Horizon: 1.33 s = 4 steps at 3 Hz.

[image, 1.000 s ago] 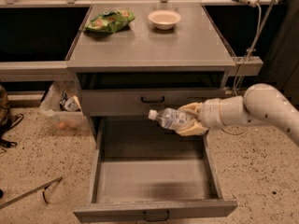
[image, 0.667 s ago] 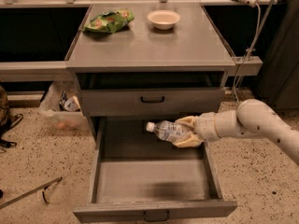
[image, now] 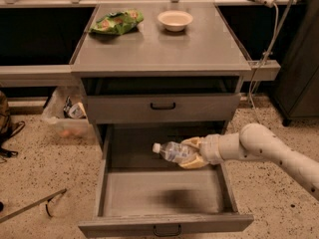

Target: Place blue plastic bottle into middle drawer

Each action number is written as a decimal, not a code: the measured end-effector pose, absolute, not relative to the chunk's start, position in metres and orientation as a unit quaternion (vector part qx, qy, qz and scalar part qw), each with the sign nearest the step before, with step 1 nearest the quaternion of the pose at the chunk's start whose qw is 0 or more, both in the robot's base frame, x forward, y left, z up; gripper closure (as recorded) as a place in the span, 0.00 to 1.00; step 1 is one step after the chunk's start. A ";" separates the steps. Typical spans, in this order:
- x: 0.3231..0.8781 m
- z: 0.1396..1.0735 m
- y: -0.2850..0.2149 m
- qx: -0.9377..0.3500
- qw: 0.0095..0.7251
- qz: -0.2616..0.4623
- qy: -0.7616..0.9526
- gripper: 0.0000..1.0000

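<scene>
The gripper needs to lower the blue plastic bottle, now still hanging well above the drawer, before releasing it near the centre of the open middle drawer's grey bottom [image: 173, 173].
The blue plastic bottle [image: 171, 152], clear with a white cap pointing left, lies sideways in my gripper [image: 192, 153]. The gripper's pale fingers are shut on the bottle's base end. It hangs over the central part of the open middle drawer [image: 162, 195], a long grey metal drawer pulled out towards the camera with a small black front handle [image: 166, 230]. The bottle is well above the drawer floor, and its shadow falls on the floor below it. My white arm [image: 269, 151] reaches in from the right.
Above is another grey drawer front with a black handle [image: 163, 106], closed. On the cabinet top lie a green snack bag [image: 115, 22] and a white bowl [image: 175, 20]. A plastic bin [image: 67, 118] stands on the floor left; a cable hangs at the right.
The gripper with the bottle has moved down and left, from in front of the upper drawer front to well above the open drawer's central part.
</scene>
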State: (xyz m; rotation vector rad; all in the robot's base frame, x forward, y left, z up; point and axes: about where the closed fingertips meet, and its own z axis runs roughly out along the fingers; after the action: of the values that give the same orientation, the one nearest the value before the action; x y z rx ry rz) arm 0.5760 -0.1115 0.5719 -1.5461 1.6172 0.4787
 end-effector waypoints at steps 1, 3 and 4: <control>0.590 0.505 -0.114 -0.610 0.399 0.163 0.664 1.00; 0.606 0.432 -0.118 -0.601 0.372 0.171 0.686 1.00; 0.603 0.403 -0.119 -0.591 0.354 0.190 0.700 1.00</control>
State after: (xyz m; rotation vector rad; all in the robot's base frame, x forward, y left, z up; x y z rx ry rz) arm 0.6031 -0.1188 0.4026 -1.5281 1.8089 0.4915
